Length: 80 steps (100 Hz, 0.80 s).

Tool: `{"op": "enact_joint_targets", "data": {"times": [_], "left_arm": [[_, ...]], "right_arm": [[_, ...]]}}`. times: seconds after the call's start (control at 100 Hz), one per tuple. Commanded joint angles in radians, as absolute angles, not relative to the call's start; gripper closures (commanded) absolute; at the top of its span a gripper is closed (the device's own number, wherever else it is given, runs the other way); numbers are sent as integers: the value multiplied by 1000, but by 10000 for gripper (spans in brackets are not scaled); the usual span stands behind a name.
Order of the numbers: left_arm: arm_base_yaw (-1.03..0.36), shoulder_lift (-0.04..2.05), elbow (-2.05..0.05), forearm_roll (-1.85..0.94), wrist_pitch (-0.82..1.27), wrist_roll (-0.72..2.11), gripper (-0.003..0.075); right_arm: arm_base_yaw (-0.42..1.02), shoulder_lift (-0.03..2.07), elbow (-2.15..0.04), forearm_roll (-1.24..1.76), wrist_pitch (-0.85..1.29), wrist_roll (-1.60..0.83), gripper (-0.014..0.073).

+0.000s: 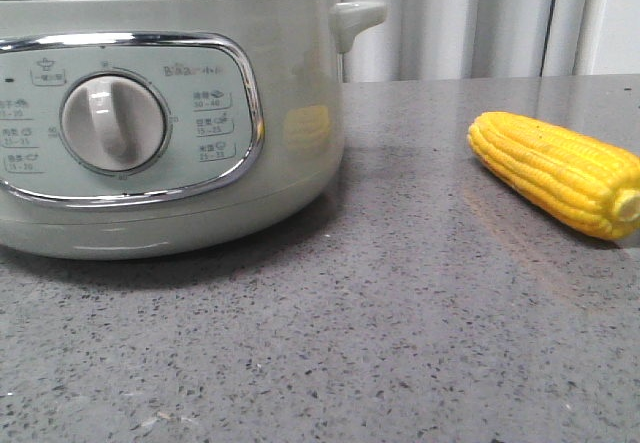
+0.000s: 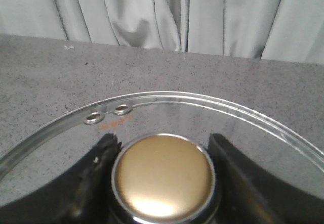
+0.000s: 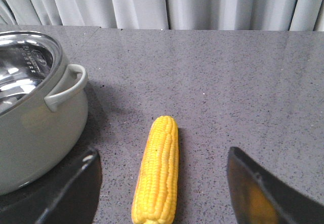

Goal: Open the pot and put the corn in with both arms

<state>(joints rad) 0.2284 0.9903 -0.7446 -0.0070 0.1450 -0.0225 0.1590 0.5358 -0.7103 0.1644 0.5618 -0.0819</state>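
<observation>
The robot's right gripper needs to next move down to the middle of the yellow corn (image 1: 550,170) (image 3: 159,172) and close there, between the corn's narrow end and its stem end.
The pale-green pot (image 1: 280,113) stands at the left of the table, its dial panel facing me. The right wrist view shows the pot (image 3: 35,133) without a lid, its shiny metal inside bare. My left gripper (image 2: 163,139) is shut on the gold knob (image 2: 163,176) of the clear glass lid (image 2: 202,113), and grey tabletop shows through the glass. The yellow corn (image 1: 560,171) lies on the table to the right of the pot. My right gripper (image 3: 162,154) is open above the corn (image 3: 158,171), one finger on each side, not touching it. Neither gripper appears in the front view.
The grey speckled tabletop (image 1: 380,303) stretches between pot and corn. The pot's small side handle (image 3: 68,87) sticks out toward the corn. Pale curtains (image 1: 450,18) hang behind the table's far edge.
</observation>
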Motion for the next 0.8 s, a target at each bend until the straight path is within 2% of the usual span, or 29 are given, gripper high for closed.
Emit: {"op": "enact_joint_targets", "data": {"times": [0.0,0.34,0.79], "left_arm": [[233,999,-768,-16,-45,-26,597],[233,1118,-727,-16,-225,-26,597],[233,1254,-714,-69,-274,-26,597]], "right_arm": [[153,545,-746,157,482,-89,136],[153,545,-746,157,482,-89,136],[153,545,-746,157,508,-89,136]]}}
